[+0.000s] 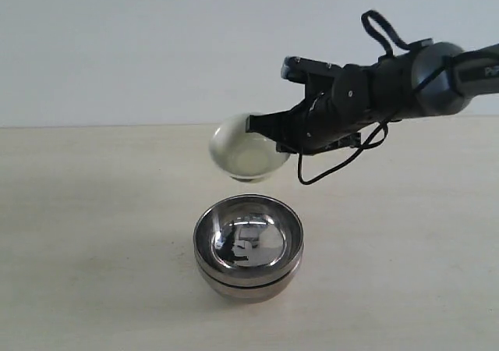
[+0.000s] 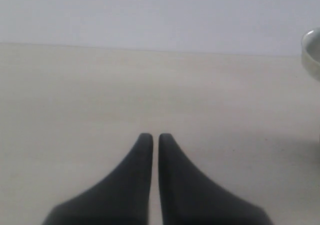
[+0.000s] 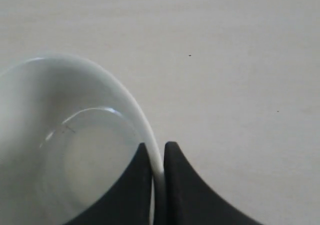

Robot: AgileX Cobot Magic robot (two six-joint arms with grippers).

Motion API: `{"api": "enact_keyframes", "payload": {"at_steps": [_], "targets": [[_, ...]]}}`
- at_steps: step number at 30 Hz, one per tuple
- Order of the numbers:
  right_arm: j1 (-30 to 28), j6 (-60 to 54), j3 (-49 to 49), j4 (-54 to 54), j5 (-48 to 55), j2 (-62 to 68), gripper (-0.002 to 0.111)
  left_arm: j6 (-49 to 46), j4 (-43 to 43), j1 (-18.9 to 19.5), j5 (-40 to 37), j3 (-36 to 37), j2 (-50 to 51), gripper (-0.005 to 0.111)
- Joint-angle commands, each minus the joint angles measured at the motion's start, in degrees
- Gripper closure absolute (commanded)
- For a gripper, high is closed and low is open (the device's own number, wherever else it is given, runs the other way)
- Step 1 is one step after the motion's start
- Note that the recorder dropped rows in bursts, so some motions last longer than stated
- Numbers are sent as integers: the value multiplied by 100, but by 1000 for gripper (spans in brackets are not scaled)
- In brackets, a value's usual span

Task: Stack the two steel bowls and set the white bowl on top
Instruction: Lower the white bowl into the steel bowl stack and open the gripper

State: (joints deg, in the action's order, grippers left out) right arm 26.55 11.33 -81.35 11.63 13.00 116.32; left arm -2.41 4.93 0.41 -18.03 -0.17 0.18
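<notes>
Next, I release the white bowl, now hanging above and behind the steel bowls, with my right gripper inside the upper steel bowl of the nested stack [image 1: 258,238].
Two steel bowls [image 1: 248,246] sit nested one inside the other at the table's front middle. Above and behind them hangs the white bowl [image 1: 244,149], tilted toward the camera, held by its right rim. My right gripper [image 1: 269,132] is shut on that rim; in the right wrist view the white bowl [image 3: 70,145] has one finger inside its rim and one outside, my right gripper [image 3: 158,150] pinching it. My left gripper [image 2: 151,137] is shut on nothing, high over bare table. A sliver of a bowl rim [image 2: 311,52] shows at the left wrist view's edge.
The pale table [image 1: 93,234] stretches bare to either side of the stack. A plain white wall [image 1: 140,47] stands behind. The right arm's black cable [image 1: 335,168] loops down under the wrist.
</notes>
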Motion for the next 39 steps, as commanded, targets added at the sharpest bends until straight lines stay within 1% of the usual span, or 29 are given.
{"api": "enact_keyframes", "payload": {"at_steps": [1, 2, 5, 7, 8, 15, 19, 28, 34, 39], "targets": [[-28, -186, 512, -33, 153, -916, 108, 27, 0, -29, 40, 17, -18, 103], [-28, -237, 593, -33, 248, -1063, 108, 27, 0, -29, 40, 17, -18, 103], [-28, -616, 774, -21, 1170, -1603, 108, 27, 0, -29, 40, 17, -18, 103], [20, -849, 901, 78, 1585, -1809, 108, 27, 0, -29, 40, 17, -18, 103], [64, -921, 982, 158, 1611, -1866, 108, 27, 0, -29, 40, 17, -18, 103], [265, -1087, 1696, 421, 1312, -1964, 108, 27, 0, -29, 40, 17, -18, 103], [348, -1133, 1932, 452, 1272, -1964, 108, 27, 0, -29, 40, 17, -18, 103], [762, -1058, 2140, 464, 725, -1964, 108, 27, 0, -29, 40, 17, -18, 103], [779, -1044, 2140, 464, 707, -1885, 108, 27, 0, -29, 40, 17, -18, 103], [779, -999, 2140, 453, 694, -1570, 108, 27, 0, -29, 40, 17, -18, 103]]}}
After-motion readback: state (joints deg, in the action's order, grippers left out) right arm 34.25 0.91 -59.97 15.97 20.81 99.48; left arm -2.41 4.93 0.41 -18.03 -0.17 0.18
